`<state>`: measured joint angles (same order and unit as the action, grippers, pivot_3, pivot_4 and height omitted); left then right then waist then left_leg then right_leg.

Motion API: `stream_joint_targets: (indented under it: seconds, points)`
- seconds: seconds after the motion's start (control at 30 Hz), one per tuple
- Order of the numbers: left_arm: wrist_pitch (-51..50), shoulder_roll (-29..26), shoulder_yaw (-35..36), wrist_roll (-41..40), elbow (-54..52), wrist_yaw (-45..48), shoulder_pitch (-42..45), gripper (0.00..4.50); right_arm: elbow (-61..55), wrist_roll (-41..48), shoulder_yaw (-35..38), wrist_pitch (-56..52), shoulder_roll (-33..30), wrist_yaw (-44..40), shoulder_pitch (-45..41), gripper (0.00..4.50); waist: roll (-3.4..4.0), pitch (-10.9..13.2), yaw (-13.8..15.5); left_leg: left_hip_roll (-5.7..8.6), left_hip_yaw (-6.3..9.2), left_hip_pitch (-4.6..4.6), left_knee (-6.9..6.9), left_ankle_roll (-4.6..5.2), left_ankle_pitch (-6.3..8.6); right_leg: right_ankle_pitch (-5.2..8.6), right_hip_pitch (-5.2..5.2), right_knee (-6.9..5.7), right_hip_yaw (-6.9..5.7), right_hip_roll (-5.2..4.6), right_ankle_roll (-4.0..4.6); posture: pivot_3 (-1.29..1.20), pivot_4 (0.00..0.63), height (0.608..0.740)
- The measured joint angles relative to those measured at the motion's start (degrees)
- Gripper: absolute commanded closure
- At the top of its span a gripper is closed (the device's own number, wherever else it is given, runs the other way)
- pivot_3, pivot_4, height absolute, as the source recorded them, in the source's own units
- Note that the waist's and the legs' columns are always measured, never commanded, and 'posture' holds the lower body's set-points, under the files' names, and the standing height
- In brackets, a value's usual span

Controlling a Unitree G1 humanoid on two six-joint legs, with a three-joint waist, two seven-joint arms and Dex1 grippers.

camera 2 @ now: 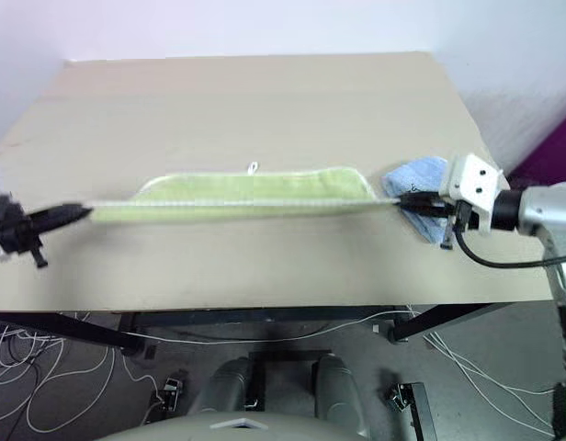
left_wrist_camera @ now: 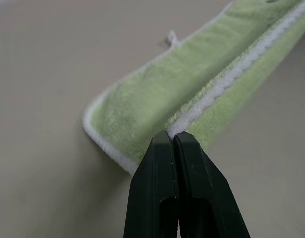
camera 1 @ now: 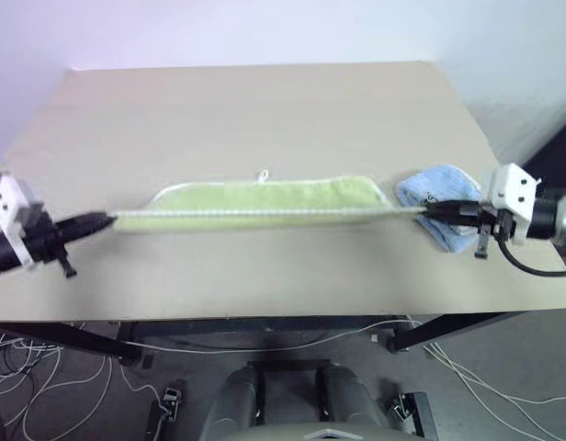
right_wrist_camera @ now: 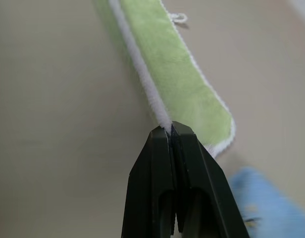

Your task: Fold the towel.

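Note:
The towel's lifted corner, now held above the table, will be released by my left gripper on the flat far corner of the same towel (camera 1: 162, 200) (left_wrist_camera: 104, 112), hem over hem.
The light yellow-green towel (camera 1: 265, 200) with white edging is stretched taut across the middle of the table, its near edge lifted and its far part lying on the tabletop. A small white loop (camera 1: 261, 174) sticks out at its far edge. My left gripper (camera 1: 107, 220) is shut on the towel's left corner, and the left wrist view has the white hem (left_wrist_camera: 227, 79) pinched at the gripper (left_wrist_camera: 172, 136). My right gripper (camera 1: 426, 212) is shut on the right corner, with the hem (right_wrist_camera: 142, 74) running away from the gripper (right_wrist_camera: 170, 128).
A smaller light blue towel (camera 1: 441, 197) lies bunched on the table under and behind my right gripper. The beige table (camera 1: 265, 110) has open surface beyond the towel and in front of it. Cables (camera 1: 44, 367) lie on the floor below the front edge.

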<state>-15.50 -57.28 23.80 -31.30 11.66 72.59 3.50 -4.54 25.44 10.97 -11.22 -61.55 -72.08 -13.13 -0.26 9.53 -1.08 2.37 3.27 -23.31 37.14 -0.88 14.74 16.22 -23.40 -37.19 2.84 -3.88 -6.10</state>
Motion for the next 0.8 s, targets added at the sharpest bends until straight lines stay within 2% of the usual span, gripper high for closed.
stream_joint_targets:
  seconds: [0.13, 0.3, 0.5, 0.63, 0.8]
  points:
    - [-4.0, -1.35, 0.66, -0.23, -4.47, 0.67, -6.55, 4.5, -5.87, 3.94, 3.02, -6.49, -2.93, -3.3, 6.15, 4.48, -0.01, 0.0, 0.49, 0.05, 0.01, 0.0, 0.0, -0.01, 0.01, 0.01, 0.07, 0.1, -0.05, -0.15, 0.01, 0.0, 0.15, 0.74]
    - [-4.34, -1.36, 0.63, 0.42, -6.93, 0.43, -7.9, 4.5, -7.37, 4.63, 3.26, -9.21, -2.98, -4.01, 7.02, 4.48, -0.01, 0.0, 0.48, 0.07, 0.02, -0.01, -0.03, -0.01, 0.01, 0.01, 0.04, 0.11, -0.06, -0.2, 0.03, 0.0, 0.15, 0.74]
    - [-1.04, 1.15, -4.28, 6.04, 0.07, -6.63, 7.04, 4.5, 0.67, -2.55, -4.43, -5.21, 1.49, -0.04, -4.87, 4.48, -0.02, -0.01, 0.39, 0.15, -0.01, -0.04, -0.04, -0.02, 0.01, -0.01, -0.04, 0.12, -0.09, -0.19, 0.01, 0.0, 0.15, 0.74]
    - [4.59, 5.21, -10.2, 12.09, 10.61, -10.83, 17.87, 4.5, 12.85, -9.64, -10.5, -0.83, 7.03, 3.4, -15.85, 4.48, -0.03, 0.0, 0.34, 0.19, -0.04, -0.12, -0.01, -0.03, -0.01, -0.02, -0.16, 0.04, -0.15, -0.1, -0.01, 0.0, 0.15, 0.74]
    - [12.69, 8.68, -15.62, 19.52, 24.85, -15.19, 28.38, 4.5, 27.84, -16.37, -15.25, 5.95, 13.32, 5.48, -24.59, 4.48, -0.05, 0.0, 0.27, 0.19, -0.06, -0.15, 0.02, -0.02, -0.02, -0.02, -0.17, 0.01, -0.14, 0.08, -0.02, 0.0, 0.15, 0.74]
